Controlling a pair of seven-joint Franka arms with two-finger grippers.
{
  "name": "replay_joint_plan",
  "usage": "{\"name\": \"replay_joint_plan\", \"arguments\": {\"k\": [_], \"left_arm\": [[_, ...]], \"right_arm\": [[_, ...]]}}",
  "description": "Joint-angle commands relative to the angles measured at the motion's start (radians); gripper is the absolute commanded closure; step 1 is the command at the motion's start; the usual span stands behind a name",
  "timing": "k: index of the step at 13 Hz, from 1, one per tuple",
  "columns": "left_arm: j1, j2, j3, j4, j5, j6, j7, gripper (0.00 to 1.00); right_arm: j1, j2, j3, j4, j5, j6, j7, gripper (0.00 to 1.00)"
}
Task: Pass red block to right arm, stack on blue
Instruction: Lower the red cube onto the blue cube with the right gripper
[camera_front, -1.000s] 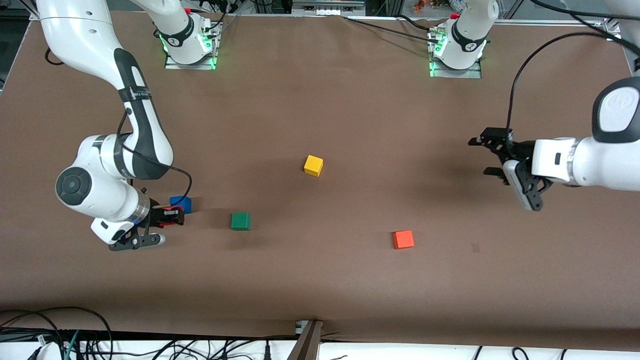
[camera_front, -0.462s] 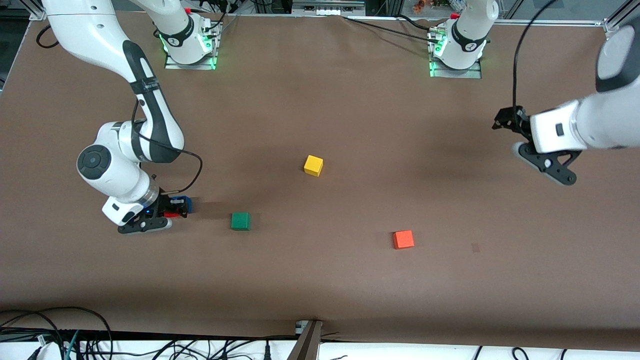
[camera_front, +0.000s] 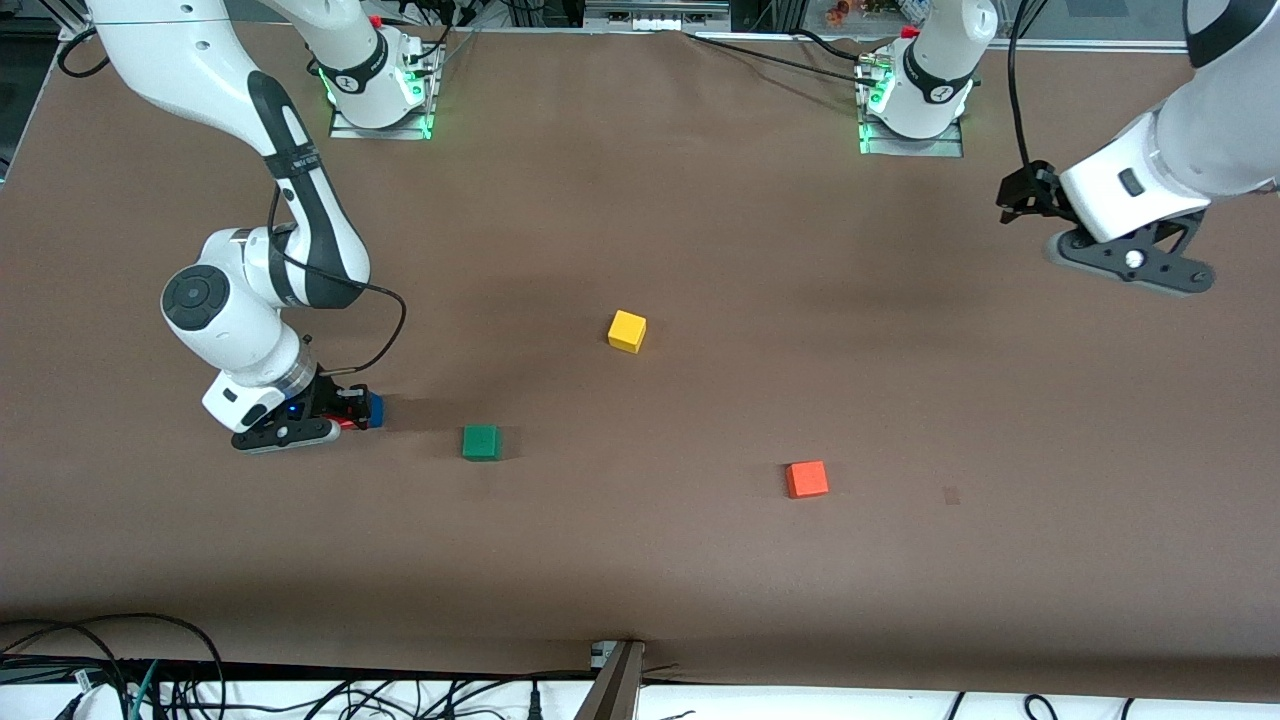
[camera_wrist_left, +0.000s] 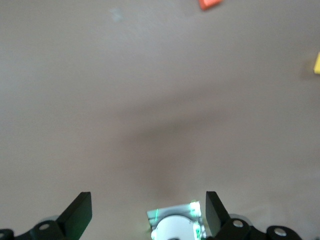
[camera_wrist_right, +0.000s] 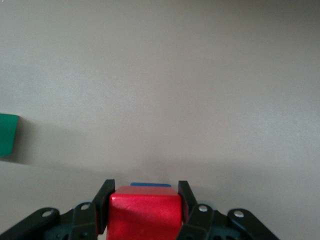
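The red block will go down on the blue cube's gripper-side edge (camera_front: 347, 408) from my right gripper.
My right gripper (camera_front: 345, 412) is shut on the red block (camera_wrist_right: 144, 212) and holds it over the blue cube (camera_front: 374, 409) at the right arm's end of the table. In the right wrist view the red block sits between the fingers (camera_wrist_right: 105, 202), and a thin strip of the blue cube (camera_wrist_right: 149, 184) shows past its top edge. In the front view the red block (camera_front: 349, 424) is mostly hidden by the gripper. My left gripper (camera_front: 1022, 198) is open and empty, raised over the left arm's end of the table; its fingers (camera_wrist_left: 80, 214) stand wide apart.
A green cube (camera_front: 481, 441) lies beside the blue one, toward the table's middle. A yellow cube (camera_front: 627, 330) lies at the middle. An orange-red cube (camera_front: 806, 479) lies nearer the front camera, toward the left arm's end. Cables run along the front edge.
My right gripper has carried the red block toward the blue cube and now sits over it. My left arm has lifted and drawn back toward its base end of the table.
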Motion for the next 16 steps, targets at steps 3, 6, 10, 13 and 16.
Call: {"name": "replay_joint_plan", "arguments": {"k": [3, 6, 10, 13, 16], "left_arm": [[-0.057, -0.153, 0.073, -0.230, 0.066, 0.309, -0.109, 0.00], [-0.043, -0.144, 0.073, -0.218, 0.063, 0.293, -0.105, 0.00], [-0.010, -0.144, 0.072, -0.217, 0.044, 0.274, -0.109, 0.00], [-0.010, -0.144, 0.066, -0.197, 0.044, 0.202, -0.119, 0.00], [-0.010, -0.127, 0.066, -0.182, 0.044, 0.205, -0.117, 0.00]], "right_arm": [[0.009, -0.061, -0.007, -0.092, -0.023, 0.068, 0.011, 0.98], [0.009, -0.064, -0.007, -0.142, -0.023, 0.145, 0.008, 0.98], [0.011, -0.081, -0.006, -0.167, -0.023, 0.154, 0.008, 0.98], [0.011, -0.083, -0.006, -0.175, -0.023, 0.159, 0.010, 0.97], [0.011, -0.083, -0.006, -0.182, -0.023, 0.177, 0.004, 0.58]]}}
